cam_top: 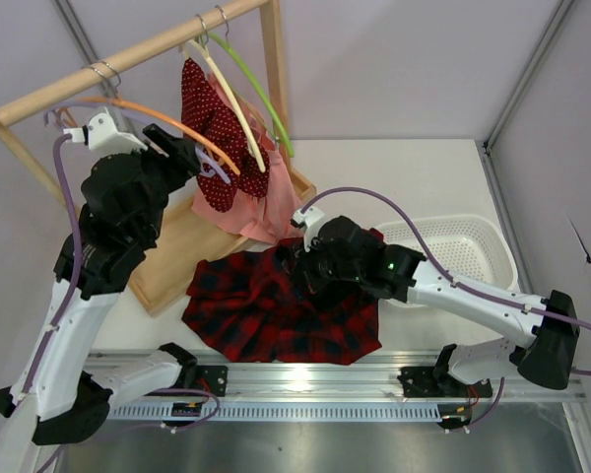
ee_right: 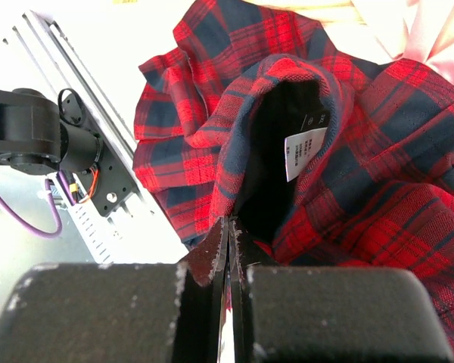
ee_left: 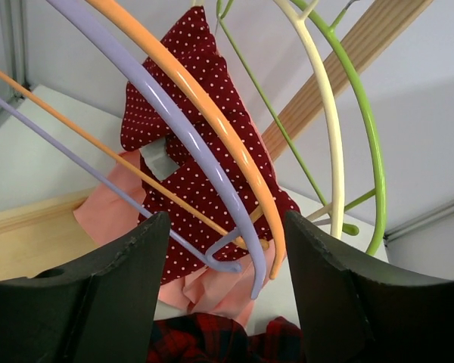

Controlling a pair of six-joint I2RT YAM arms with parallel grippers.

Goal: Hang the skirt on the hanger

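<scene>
Next, my left gripper moves away and takes the lavender hanger alone [ee_left: 214,172], because the orange hanger's end lies next to the lavender hanger's end inside my open fingers.
The plaid skirt [cam_top: 276,315] lies crumpled on the table in front of the rack. My right gripper [cam_top: 310,258] is down on its upper edge. In the right wrist view the gripper [ee_right: 231,227] is shut on the skirt's waistband [ee_right: 250,151], whose opening gapes with a white label inside. The lavender hanger [cam_top: 214,169] hangs on the wooden rail beside the orange one. My left gripper [cam_top: 192,158] is raised at the hanger's lower end. In the left wrist view it [ee_left: 227,227] is open, with the hanger's end [ee_left: 238,253] between the fingers [ee_left: 113,287], not touching them.
A wooden rack [cam_top: 128,54] holds orange [ee_left: 212,113], cream [ee_left: 329,121] and green [ee_left: 367,128] hangers, a red dotted garment [cam_top: 217,123] and a pink garment [cam_top: 251,212]. Its wooden base [cam_top: 167,266] lies left of the skirt. A white basket [cam_top: 463,246] stands on the right.
</scene>
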